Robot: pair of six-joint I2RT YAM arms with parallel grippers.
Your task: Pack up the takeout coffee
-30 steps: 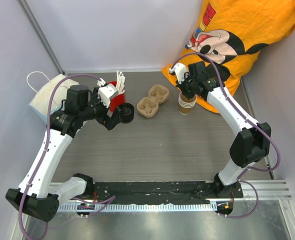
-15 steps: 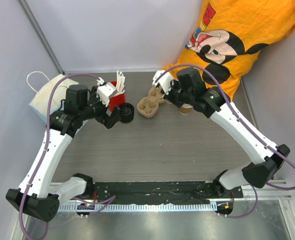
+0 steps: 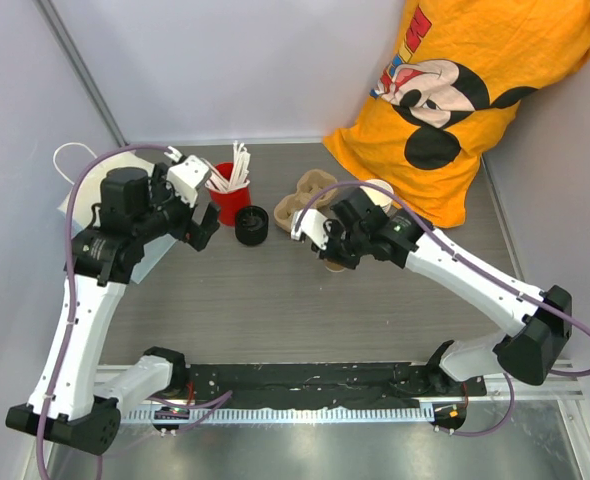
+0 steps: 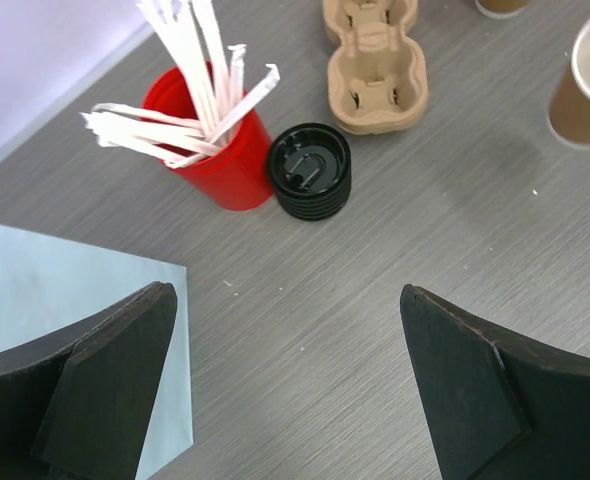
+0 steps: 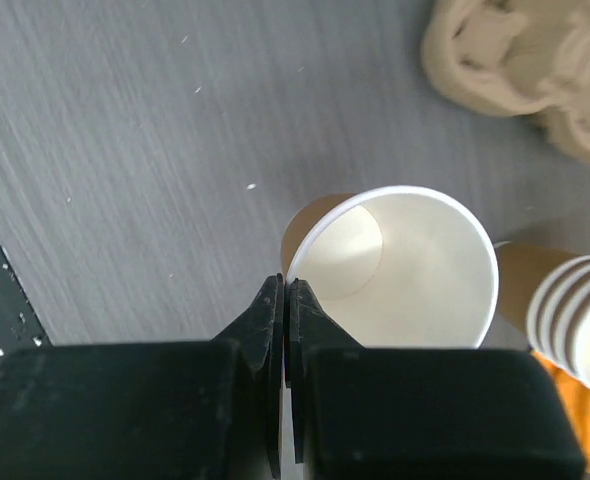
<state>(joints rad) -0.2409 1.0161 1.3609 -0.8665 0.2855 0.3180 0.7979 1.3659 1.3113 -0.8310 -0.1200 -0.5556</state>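
Note:
My right gripper has the takeout coffee cup. It will set the cup down on the bare table (image 3: 335, 295) (image 5: 243, 243) between the carrier tray and black front edge.
The takeout coffee cup (image 5: 405, 262), brown kraft outside and white inside, is open-topped with no lid on it. My right gripper (image 5: 287, 290) is shut on its near rim, one finger inside and one outside, low over the table (image 3: 275, 300). In the top view the cup (image 3: 334, 264) hangs in front of the carrier tray. A stack of black lids (image 3: 252, 224) stands by the red cup; it also shows in the left wrist view (image 4: 312, 170). My left gripper (image 4: 285, 295) is open and empty, just left of the lids (image 3: 200, 228).
A red cup of white sticks (image 3: 230, 198) stands at the back left. The brown pulp carrier tray (image 3: 310, 197) lies beside it. A stack of spare paper cups (image 5: 575, 310) stands at the edge of the orange shirt (image 3: 445, 90). A white paper bag (image 3: 80, 195) lies at the far left.
My right gripper has taken one cup off the spare stack and carried it left and nearer, in front of the carrier tray. My left gripper has drawn back left from the lids.

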